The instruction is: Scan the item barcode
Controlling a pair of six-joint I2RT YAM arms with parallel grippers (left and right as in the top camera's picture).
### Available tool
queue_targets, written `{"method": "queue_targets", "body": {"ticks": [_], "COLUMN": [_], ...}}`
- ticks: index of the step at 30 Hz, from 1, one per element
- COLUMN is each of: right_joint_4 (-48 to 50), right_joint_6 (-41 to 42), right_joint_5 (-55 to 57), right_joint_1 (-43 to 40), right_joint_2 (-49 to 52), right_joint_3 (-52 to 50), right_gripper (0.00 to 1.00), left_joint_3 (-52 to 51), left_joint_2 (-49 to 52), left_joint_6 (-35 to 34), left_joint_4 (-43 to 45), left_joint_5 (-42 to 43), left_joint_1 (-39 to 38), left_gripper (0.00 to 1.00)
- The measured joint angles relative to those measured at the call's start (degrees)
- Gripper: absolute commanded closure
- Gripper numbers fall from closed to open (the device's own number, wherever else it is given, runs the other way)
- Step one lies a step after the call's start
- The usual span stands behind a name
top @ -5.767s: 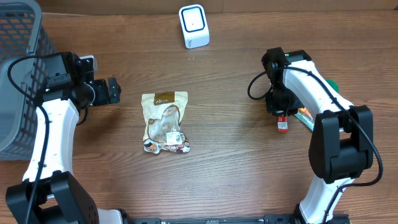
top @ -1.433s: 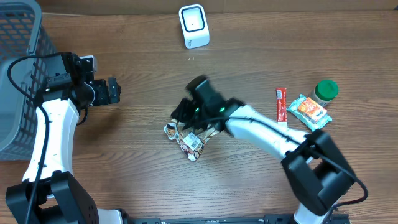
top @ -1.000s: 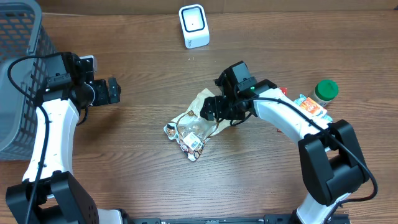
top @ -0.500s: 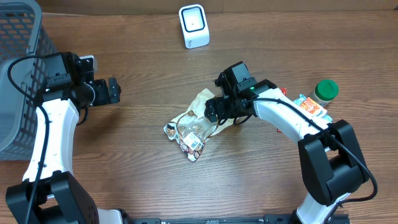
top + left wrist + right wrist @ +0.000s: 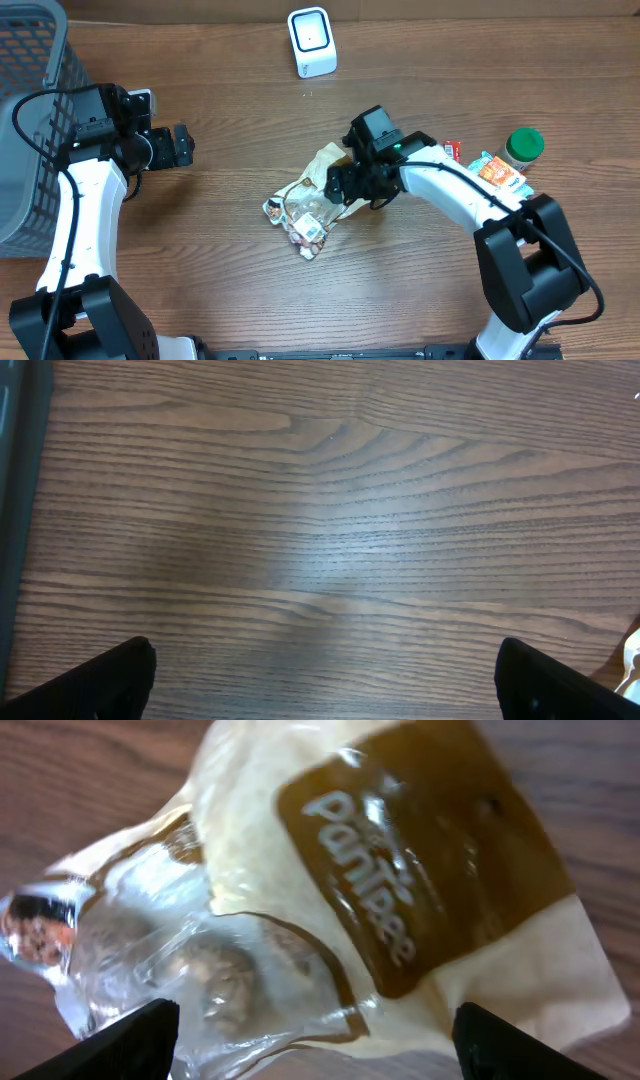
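I will straighten the snack bag, which lies at a slant below my right gripper's open fingers, and then pinch its brown label (image 5: 425,860) before I scan the barcode.
The item is a snack bag (image 5: 308,198) with a clear window and a brown label, lying tilted mid-table. In the right wrist view the bag (image 5: 350,890) fills the frame, brown label up. My right gripper (image 5: 348,186) hovers over the bag's upper right part, open; its dark fingertips (image 5: 135,1042) stand wide apart, one on each side of the bag's edge, around my right gripper (image 5: 318,1055). The white scanner (image 5: 312,42) stands at the table's back. My left gripper (image 5: 182,146) is open at the left, apart from the bag; my left gripper (image 5: 325,685) has only bare wood beneath it.
A grey mesh basket (image 5: 28,120) stands at the far left. To the right lie a red stick pack (image 5: 452,148), an orange packet (image 5: 497,173) and a green-lidded jar (image 5: 524,146). A corner of the bag (image 5: 632,658) shows at the left wrist view's right edge.
My right gripper has moved well left over the bag. The bag and the left arm have not moved in the last second.
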Motion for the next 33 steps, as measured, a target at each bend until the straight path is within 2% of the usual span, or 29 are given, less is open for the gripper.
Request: {"method": "queue_targets", "body": {"ticks": [8, 23, 28, 33], "right_joint_4": [0.61, 9.09, 4.28, -4.39], "right_joint_6": [4.55, 15.96, 17.44, 17.53], "right_joint_5": [-0.15, 1.57, 4.48, 6.75], "right_joint_1": [5.31, 14.6, 14.99, 13.62], "right_joint_2": [0.0, 0.0, 0.0, 0.0], "right_joint_3": [0.0, -0.02, 0.85, 8.15], "right_gripper": [0.11, 0.12, 0.14, 0.13], "left_joint_3": [0.0, 0.0, 0.0, 0.0], "left_joint_2": [0.0, 0.0, 0.0, 0.0], "left_joint_6": [0.0, 0.0, 0.0, 0.0], "left_joint_4": [0.0, 0.0, 0.0, -0.02], "left_joint_5": [0.0, 0.0, 0.0, 0.0], "left_joint_1": [0.0, 0.0, 0.0, 0.0], "left_gripper": [0.0, 0.0, 0.01, 0.0]}}
